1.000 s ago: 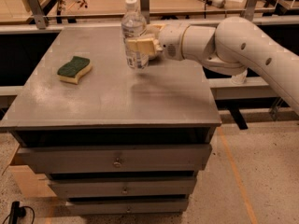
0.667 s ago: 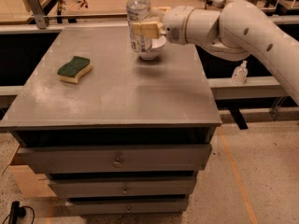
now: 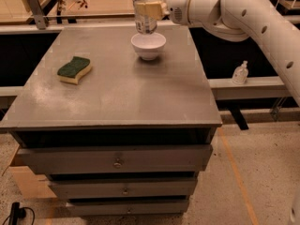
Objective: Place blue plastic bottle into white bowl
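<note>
Next, the gripper needs to lower the plastic bottle upright into the white bowl (image 3: 146, 44) near the far edge of the table; it's too early to let go.
The plastic bottle (image 3: 143, 18) looks clear and colourless; it hangs upright in the air, its top cut off by the frame's upper edge. My gripper (image 3: 148, 8) is shut on the bottle's middle, the white arm reaching in from the right. The bottle's base is just above the white bowl (image 3: 148, 46), which stands on the grey table (image 3: 122, 93) near its far edge. The base looks a little clear of the bowl's rim.
A green and yellow sponge (image 3: 74, 70) lies on the table's left side. A small clear pump-top bottle (image 3: 240, 73) stands on a ledge to the right of the table. Drawers are below the tabletop. A wooden bench with clutter is behind.
My gripper has lifted the bottle higher and carried it over the bowl. The bowl, hidden behind the bottle before, now shows in full.
</note>
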